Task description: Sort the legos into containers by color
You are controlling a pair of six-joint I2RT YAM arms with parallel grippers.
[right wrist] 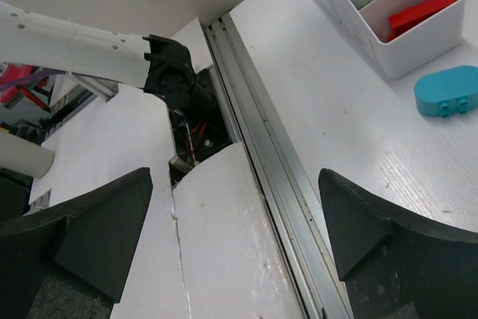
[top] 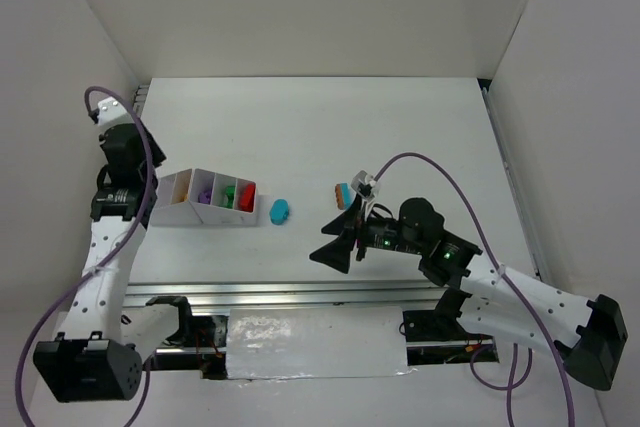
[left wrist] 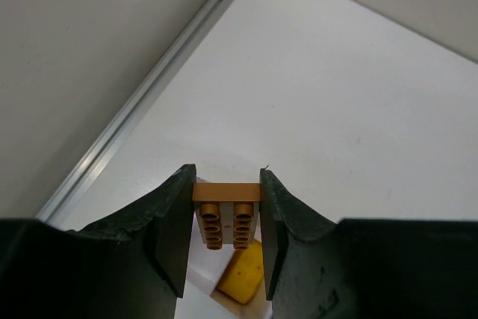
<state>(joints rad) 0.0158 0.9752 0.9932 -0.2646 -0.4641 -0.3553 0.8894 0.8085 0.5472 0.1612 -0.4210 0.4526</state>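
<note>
My left gripper is going to release the orange-brown studded brick in the empty tray compartment (top: pixel 167 197) (left wrist: pixel 203 246) next to the yellow brick.
The white divided tray (top: pixel 222 215) stands at the left and holds orange-yellow, purple (top: pixel 206 193), green (top: pixel 229 193) and red (top: pixel 246 197) legos in separate compartments. My left gripper (top: pixel 141 145) is over the tray's left end, shut on an orange studded brick (left wrist: pixel 226 213). A yellow brick (left wrist: pixel 243 270) lies in the compartment below it. A teal oval brick (top: pixel 280 212) lies right of the tray and also shows in the right wrist view (right wrist: pixel 448 91). An orange and teal brick stack (top: pixel 343 193) lies mid-table. My right gripper (top: pixel 340 237) is open and empty near the front edge.
White walls enclose the table on three sides. A metal rail (top: pixel 300 292) runs along the front edge, with a gap and wiring (right wrist: pixel 190 128) in front of it. The right wrist view shows the tray's red end (right wrist: pixel 422 13) at top right.
</note>
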